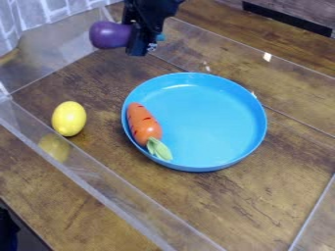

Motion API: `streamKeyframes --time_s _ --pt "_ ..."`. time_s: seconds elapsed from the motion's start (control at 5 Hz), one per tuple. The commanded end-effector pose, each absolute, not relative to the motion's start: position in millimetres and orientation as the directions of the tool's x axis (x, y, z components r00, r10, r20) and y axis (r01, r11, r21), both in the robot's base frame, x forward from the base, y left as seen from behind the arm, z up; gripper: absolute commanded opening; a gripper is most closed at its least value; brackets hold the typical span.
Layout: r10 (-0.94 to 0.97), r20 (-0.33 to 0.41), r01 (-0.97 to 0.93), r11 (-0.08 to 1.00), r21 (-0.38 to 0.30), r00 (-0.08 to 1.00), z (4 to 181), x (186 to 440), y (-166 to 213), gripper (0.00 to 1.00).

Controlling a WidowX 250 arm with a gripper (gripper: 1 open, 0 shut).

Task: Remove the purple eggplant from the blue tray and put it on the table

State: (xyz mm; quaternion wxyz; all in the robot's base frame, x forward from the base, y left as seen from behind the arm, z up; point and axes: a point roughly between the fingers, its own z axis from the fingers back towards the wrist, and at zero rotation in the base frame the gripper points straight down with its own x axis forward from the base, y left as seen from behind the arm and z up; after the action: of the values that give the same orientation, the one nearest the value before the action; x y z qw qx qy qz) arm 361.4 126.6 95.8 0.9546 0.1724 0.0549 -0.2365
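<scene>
The robot's gripper will release the purple eggplant on the bare table (104, 75) just past the yellow lemon.
The purple eggplant (108, 34) hangs above the table (92, 186) at the upper left, well clear of the blue tray (222, 123). My gripper (135, 41) is shut on the eggplant's right end, the black fingers pointing steeply down. The eggplant does not touch the wood; it is left of and beyond the tray's far rim. The tray sits in the middle right of the table.
An orange carrot with green leaves (145, 126) lies inside the tray along its left rim. A yellow lemon (69, 119) rests on the table left of the tray. A clear plastic sheet (33, 59) rises along the left and back edges.
</scene>
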Motion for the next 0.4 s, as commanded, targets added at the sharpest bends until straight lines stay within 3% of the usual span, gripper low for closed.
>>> streamKeyframes --time_s 0.0,0.2 --pt "-0.400 -0.185 0.440 0.838 0.323 0.898 104.3 356.6 143.0 0.00" --pt "-0.391 -0.205 0.439 0.838 0.324 0.897 100.0 354.4 148.8 0.00"
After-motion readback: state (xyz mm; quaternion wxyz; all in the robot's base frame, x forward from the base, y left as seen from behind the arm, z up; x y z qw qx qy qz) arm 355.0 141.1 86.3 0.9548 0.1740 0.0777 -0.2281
